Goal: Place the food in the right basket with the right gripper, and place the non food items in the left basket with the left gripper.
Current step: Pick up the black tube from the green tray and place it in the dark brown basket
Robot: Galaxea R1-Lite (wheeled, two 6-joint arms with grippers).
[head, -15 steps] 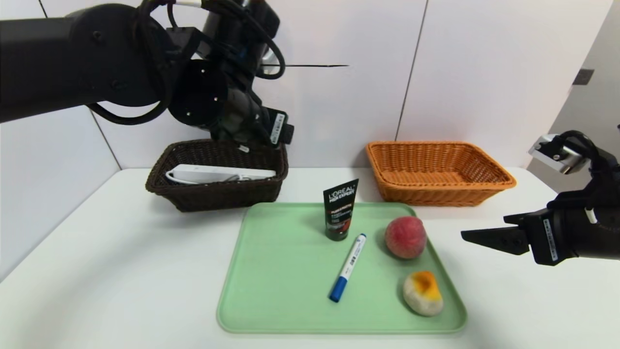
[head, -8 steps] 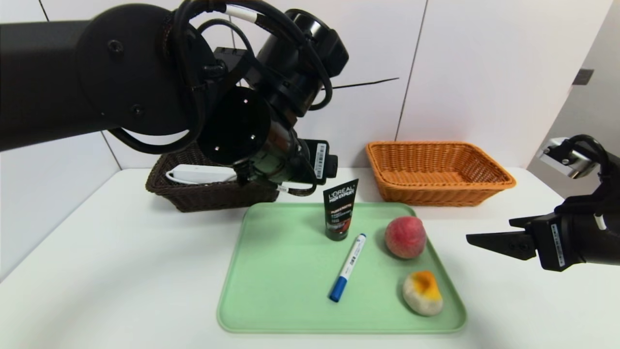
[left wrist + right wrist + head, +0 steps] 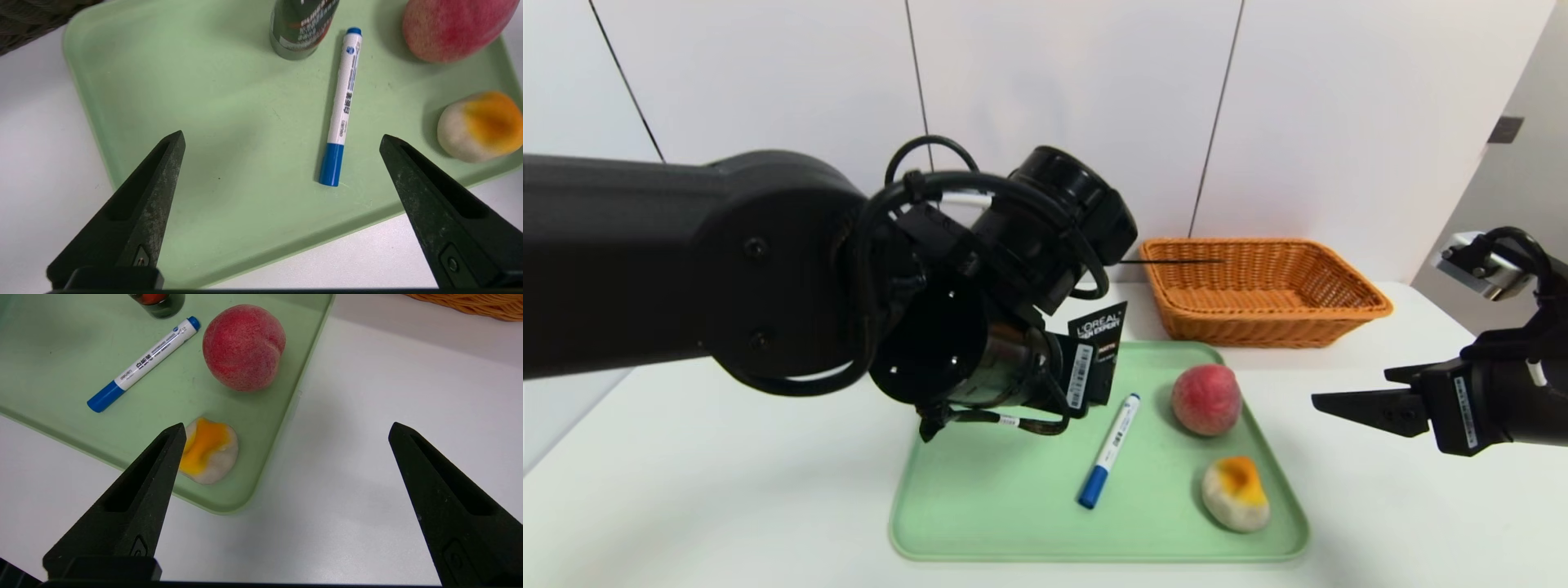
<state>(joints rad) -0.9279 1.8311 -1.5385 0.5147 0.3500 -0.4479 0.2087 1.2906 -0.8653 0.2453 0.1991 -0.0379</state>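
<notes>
Next, my left gripper moves past the marker to the middle of the black L'Oreal tube [image 3: 1106,361] and closes there.
On the green tray [image 3: 980,506] lie a pink-red peach [image 3: 1206,398], a beige lump with an orange top [image 3: 1236,493] and a white marker with a blue cap [image 3: 1109,450]. A black L'Oreal tube [image 3: 1098,327] stands there too, partly behind my left arm [image 3: 768,269]. My left gripper [image 3: 282,136] hovers open and empty over the tray, with the marker [image 3: 343,106] between its fingers' lines and the tube [image 3: 302,28] beyond. My right gripper [image 3: 1339,404] hangs open and empty over the table right of the tray, near the lump [image 3: 212,451]. The power strip is hidden.
The orange-tan right basket [image 3: 1262,286] stands empty at the back right. The left arm hides the dark left basket in the head view; only a corner [image 3: 28,16] shows in the left wrist view. White wall panels stand close behind the table.
My left arm has swung from over the dark basket forward and down to above the tray, and now covers that basket. The right gripper has drawn slightly to the right.
</notes>
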